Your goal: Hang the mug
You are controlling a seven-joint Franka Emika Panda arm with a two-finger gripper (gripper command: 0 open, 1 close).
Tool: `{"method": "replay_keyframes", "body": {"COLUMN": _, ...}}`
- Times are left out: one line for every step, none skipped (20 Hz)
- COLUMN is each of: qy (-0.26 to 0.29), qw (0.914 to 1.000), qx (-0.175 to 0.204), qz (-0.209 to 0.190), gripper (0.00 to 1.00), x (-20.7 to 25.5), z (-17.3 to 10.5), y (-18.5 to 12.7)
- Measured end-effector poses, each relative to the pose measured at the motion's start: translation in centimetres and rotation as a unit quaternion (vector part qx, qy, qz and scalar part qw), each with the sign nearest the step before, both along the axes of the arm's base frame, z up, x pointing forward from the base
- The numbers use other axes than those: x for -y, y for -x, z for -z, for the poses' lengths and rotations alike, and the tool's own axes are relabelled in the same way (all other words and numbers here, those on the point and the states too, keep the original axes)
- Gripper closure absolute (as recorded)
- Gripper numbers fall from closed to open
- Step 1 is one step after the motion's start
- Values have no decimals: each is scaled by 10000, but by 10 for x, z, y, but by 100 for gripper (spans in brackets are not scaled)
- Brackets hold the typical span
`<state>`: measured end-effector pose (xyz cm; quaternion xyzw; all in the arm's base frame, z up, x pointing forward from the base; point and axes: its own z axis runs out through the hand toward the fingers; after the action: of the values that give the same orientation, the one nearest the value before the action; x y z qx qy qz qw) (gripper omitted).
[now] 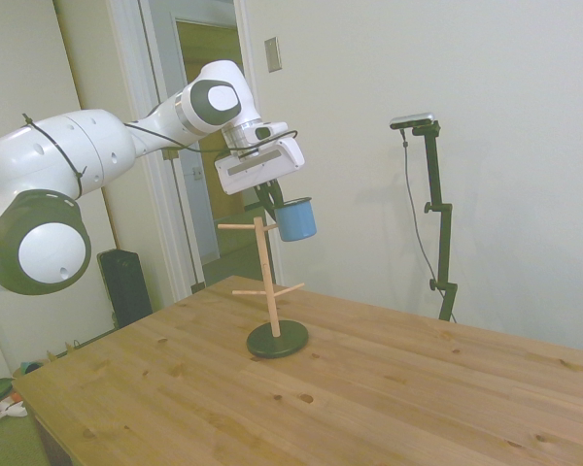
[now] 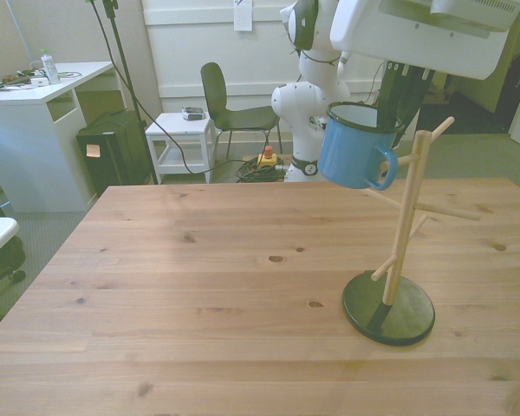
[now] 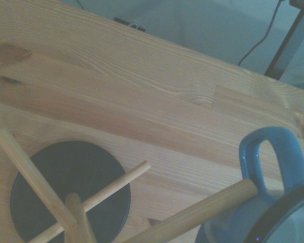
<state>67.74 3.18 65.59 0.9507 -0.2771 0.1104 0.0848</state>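
The robot's gripper should release the light-blue mug, now held beside the tree's top, on the upper peg nearest its handle (image 1: 283, 251) (image 3: 197, 215), so that it hangs close beside the post.
My gripper (image 1: 270, 200) is shut on the rim of the light-blue mug (image 1: 295, 219), holding it in the air beside the top of a wooden mug tree (image 1: 269, 282). The tree is a thin post with several pegs on a dark round base (image 2: 388, 308). In the front view the mug (image 2: 355, 147) hangs tilted, and its handle (image 2: 385, 170) faces the post, right at the tip of an upper peg (image 2: 406, 159). From the wrist, that peg (image 3: 192, 215) ends against the mug's body just below the handle loop (image 3: 273, 157), not through it.
The wooden table (image 2: 199, 286) spreads wide toward the front view's left. The tree stands near the front view's right edge. Beyond the far edge are a dark chair (image 2: 230, 108), a small white side table (image 2: 180, 130) and a white desk (image 2: 35, 95).
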Motion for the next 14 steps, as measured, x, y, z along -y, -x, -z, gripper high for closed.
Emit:
{"method": "replay_keyframes", "body": {"qy": 5, "qw": 10000, "qx": -3, "qz": -12, "gripper": 100, "x": -2, "z": 1, "y": 0}}
{"method": "replay_keyframes", "body": {"qy": 15, "qw": 10000, "qx": -6, "qz": -22, "gripper": 100, "x": -4, "z": 1, "y": 0}}
{"method": "replay_keyframes", "body": {"qy": 27, "qw": 10000, "qx": -10, "qz": -31, "gripper": 100, "x": -7, "z": 2, "y": -1}}
{"method": "replay_keyframes", "body": {"qy": 44, "qw": 10000, "qx": -16, "qz": -42, "gripper": 100, "x": -9, "z": 3, "y": -1}}
{"method": "replay_keyframes", "body": {"qy": 71, "qw": 10000, "qx": -23, "qz": -56, "gripper": 100, "x": -12, "z": 4, "y": -1}}
{"method": "replay_keyframes", "body": {"qy": 95, "qw": 9999, "qx": -32, "qz": -76, "gripper": 100, "x": -15, "z": 5, "y": -1}}
{"method": "replay_keyframes", "body": {"qy": 109, "qw": 9999, "qx": -43, "qz": -103, "gripper": 100, "x": -19, "z": 6, "y": -1}}
{"method": "replay_keyframes", "body": {"qy": 129, "qw": 9998, "qx": -50, "qz": -131, "gripper": 100, "x": -23, "z": 7, "y": -1}}
{"method": "replay_keyframes", "body": {"qy": 150, "qw": 9997, "qx": -55, "qz": -157, "gripper": 100, "x": -27, "z": 7, "y": 0}}
{"method": "replay_keyframes", "body": {"qy": 166, "qw": 9997, "qx": -64, "qz": -178, "gripper": 100, "x": -31, "z": 8, "y": 0}}
{"method": "replay_keyframes", "body": {"qy": 177, "qw": 9996, "qx": -79, "qz": -195, "gripper": 100, "x": -33, "z": 8, "y": 1}}
{"method": "replay_keyframes", "body": {"qy": 183, "qw": 9996, "qx": -97, "qz": -201, "gripper": 100, "x": -36, "z": 9, "y": 2}}
{"method": "replay_keyframes", "body": {"qy": 185, "qw": 9996, "qx": -113, "qz": -203, "gripper": 100, "x": -37, "z": 10, "y": 3}}
{"method": "replay_keyframes", "body": {"qy": 194, "qw": 9995, "qx": -124, "qz": -201, "gripper": 100, "x": -38, "z": 11, "y": 4}}
